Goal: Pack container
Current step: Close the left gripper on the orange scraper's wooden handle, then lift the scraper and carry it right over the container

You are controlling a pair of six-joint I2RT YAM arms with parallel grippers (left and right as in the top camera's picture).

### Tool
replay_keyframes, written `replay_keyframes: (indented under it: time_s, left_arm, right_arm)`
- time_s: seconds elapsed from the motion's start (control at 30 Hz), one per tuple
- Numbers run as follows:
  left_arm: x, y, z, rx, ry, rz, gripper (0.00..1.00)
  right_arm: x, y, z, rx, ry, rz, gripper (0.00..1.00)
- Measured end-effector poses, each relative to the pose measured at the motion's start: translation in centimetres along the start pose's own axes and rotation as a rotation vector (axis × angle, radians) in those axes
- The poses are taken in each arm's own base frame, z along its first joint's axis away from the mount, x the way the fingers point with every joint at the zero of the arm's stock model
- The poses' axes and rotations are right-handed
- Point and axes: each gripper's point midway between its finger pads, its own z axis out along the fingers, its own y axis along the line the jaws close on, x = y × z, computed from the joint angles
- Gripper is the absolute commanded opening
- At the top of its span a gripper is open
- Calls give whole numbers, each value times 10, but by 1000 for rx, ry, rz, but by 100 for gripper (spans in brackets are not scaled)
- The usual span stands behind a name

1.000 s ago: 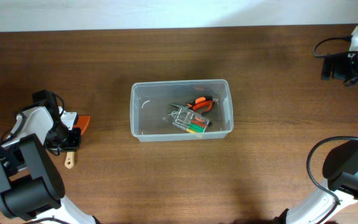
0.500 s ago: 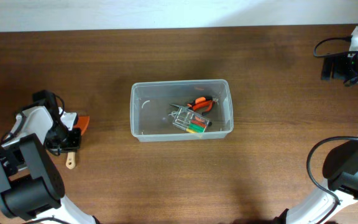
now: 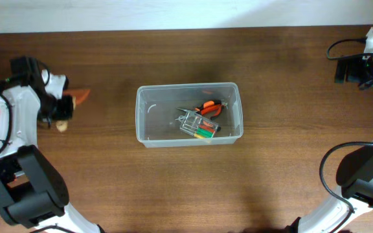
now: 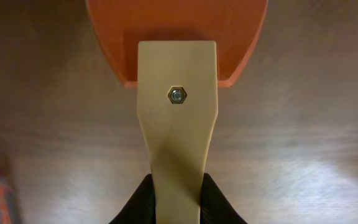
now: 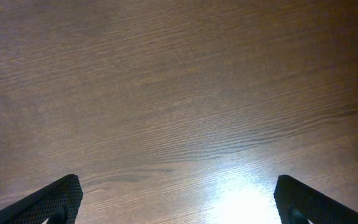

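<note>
Next, the left gripper releases the scraper in the clear container point(image 3: 173, 114) beside the case of coloured bits.
The clear rectangular container point(image 3: 149, 109) stands mid-table. Inside lie orange-handled pliers point(image 3: 209, 107) and a small clear case of coloured bits point(image 3: 198, 127). My left gripper point(image 3: 58, 109) is at the far left, well left of the container, shut on a scraper point(image 3: 78, 96) with a tan handle and an orange blade. In the left wrist view the fingers point(image 4: 177, 190) clamp the tan handle point(image 4: 177, 124), with the orange blade point(image 4: 176, 25) ahead over bare wood. My right gripper point(image 3: 361, 70) is at the far right back, open and empty above the table point(image 5: 178, 199).
The brown wooden table point(image 3: 186, 188) carries the container and a small red and silver item at the left. A pale wall strip runs along the back edge point(image 3: 173, 13). The arm bases sit at the front left point(image 3: 28, 188) and front right point(image 3: 364, 175) corners.
My left gripper has moved toward the back of the table with the scraper in it. The right arm and the container have not moved.
</note>
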Motion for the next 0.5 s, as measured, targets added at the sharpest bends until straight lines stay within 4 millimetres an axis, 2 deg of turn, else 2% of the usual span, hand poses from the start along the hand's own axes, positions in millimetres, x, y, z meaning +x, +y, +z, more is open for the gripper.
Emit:
replay_keyframes:
  time_s: [0.1,0.23,0.37,0.5]
  left_arm:
    - [-25,-16,-19,-1,-62,51,2]
    - [-53,-47,-39,8,-132,131,2]
    - [-73,-90,-58,30,-190,233,2]
    - [-81,-143,-72,66,-220,358,2]
  right_arm:
    - [0,0,0,0,0,0,99]
    - [0,0,0,0,0,-1,99]
    - [0,0,0,0,0,0,99]
    - [0,0,0,0,0,0,99]
